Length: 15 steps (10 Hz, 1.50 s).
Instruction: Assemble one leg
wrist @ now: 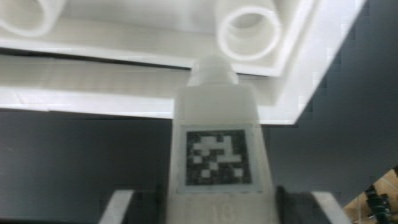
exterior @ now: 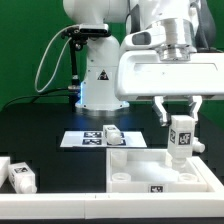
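Observation:
Next, my gripper lets go of the leg, standing upright in the round socket at the white panel's near corner [exterior: 187, 177] [wrist: 249, 31] below it.
My gripper [exterior: 181, 124] is shut on a leg [exterior: 181, 138], a stubby white peg with a black-and-white tag, and holds it upright just above the near right corner of the large white square panel [exterior: 135, 163]. In the wrist view the leg [wrist: 217, 140] points at the panel's corner [wrist: 107, 80], its tip close to a round socket [wrist: 254, 30]. The fingers [wrist: 118, 206] clamp the leg's sides. Another leg [exterior: 112, 133] lies on the marker board [exterior: 78, 140].
One more white tagged part lies at the exterior view's front left. The robot base [exterior: 100, 70] stands behind the marker board. The panel fills the front right of the table.

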Each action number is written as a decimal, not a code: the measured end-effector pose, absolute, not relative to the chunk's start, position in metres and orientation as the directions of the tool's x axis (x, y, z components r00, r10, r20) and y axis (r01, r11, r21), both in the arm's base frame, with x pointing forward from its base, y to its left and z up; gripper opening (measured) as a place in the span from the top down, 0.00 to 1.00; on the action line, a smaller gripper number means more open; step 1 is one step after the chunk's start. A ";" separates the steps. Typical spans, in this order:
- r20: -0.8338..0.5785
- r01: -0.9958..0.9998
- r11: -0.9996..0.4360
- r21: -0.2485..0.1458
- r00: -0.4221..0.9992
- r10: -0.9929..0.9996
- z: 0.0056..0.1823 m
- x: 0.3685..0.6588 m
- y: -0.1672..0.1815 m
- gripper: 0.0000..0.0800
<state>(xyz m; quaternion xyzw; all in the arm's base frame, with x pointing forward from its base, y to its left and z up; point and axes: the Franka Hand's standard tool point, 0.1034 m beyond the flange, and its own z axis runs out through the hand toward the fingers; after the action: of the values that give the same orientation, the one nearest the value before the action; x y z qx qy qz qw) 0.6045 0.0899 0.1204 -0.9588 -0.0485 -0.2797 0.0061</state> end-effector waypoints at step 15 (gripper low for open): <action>0.511 0.131 -0.991 0.016 0.851 0.121 0.094 0.593 0.109 0.64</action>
<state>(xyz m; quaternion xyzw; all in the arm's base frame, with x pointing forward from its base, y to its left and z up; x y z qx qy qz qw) 0.5933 0.1089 0.0944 -0.9620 -0.0657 -0.2647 0.0096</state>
